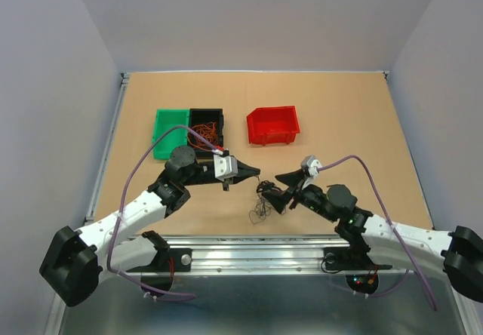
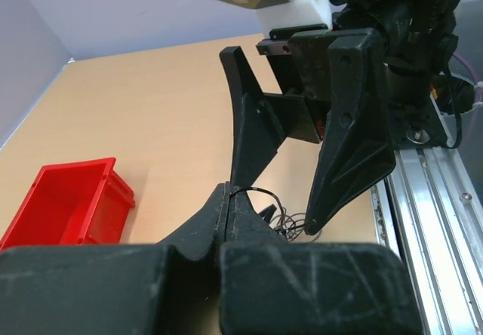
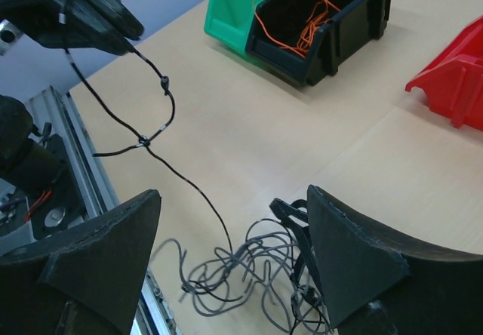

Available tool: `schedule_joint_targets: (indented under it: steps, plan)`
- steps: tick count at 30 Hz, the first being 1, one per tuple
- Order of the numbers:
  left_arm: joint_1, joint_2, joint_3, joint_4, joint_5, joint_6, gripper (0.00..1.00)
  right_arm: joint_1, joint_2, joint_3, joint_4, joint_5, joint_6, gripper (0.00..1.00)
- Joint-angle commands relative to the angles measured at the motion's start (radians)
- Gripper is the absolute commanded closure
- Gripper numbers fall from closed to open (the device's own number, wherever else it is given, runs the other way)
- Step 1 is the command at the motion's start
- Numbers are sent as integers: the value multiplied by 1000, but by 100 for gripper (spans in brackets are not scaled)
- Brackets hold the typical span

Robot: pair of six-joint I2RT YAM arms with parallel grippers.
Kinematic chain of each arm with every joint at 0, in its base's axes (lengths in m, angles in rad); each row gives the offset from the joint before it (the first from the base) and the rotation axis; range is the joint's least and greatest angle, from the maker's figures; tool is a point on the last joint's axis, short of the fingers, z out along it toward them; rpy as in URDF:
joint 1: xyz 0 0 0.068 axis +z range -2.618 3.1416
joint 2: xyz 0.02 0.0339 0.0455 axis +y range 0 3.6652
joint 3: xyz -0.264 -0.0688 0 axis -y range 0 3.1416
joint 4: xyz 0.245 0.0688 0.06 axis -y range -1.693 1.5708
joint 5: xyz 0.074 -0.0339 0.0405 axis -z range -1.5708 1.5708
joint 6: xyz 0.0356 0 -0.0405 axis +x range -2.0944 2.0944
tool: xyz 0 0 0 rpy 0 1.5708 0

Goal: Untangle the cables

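The thin black cable leads into a knot that lies free, so the robot's right gripper should take this cable and its left gripper the grey cables [image 1: 261,210].
A knot of grey and black cables [image 1: 261,208] hangs in the air from my left gripper, above the table. In the right wrist view the knot [image 3: 260,268] sits below and between the spread fingers of my right gripper [image 3: 234,248], which is open and holds nothing. One thin black cable [image 3: 162,86] runs taut from the knot up to my left gripper [image 3: 113,29]. My left gripper [image 2: 228,198] is shut on that black cable's end, just left of my right gripper [image 1: 273,188]. Orange cables [image 1: 205,132] lie in the black bin [image 1: 219,115].
A green bin [image 1: 170,131] stands against the black bin at the back left. A red bin [image 1: 273,126] stands at the back centre. The metal front rail [image 1: 256,256] runs close in front of the knot.
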Motion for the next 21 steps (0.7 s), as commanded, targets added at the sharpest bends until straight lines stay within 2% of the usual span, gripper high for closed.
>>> schedule_joint_targets:
  steps: [1,13,15,17,18,21]
  plan:
    - [-9,-44,46,28,74,8,100,-3,47,38,83,-38,-26,18]
    - [-9,-81,58,26,54,-52,100,-3,226,73,230,-204,-40,25]
    - [-9,-82,63,26,42,-58,100,-1,275,98,237,-207,-40,34]
    - [-9,-87,63,26,10,-68,100,-1,303,110,237,-186,-36,47]
    - [-9,-90,63,25,0,-69,100,-1,326,124,238,-175,-36,63]
    - [-9,-96,51,39,-44,-64,100,-1,337,133,247,-179,-26,87]
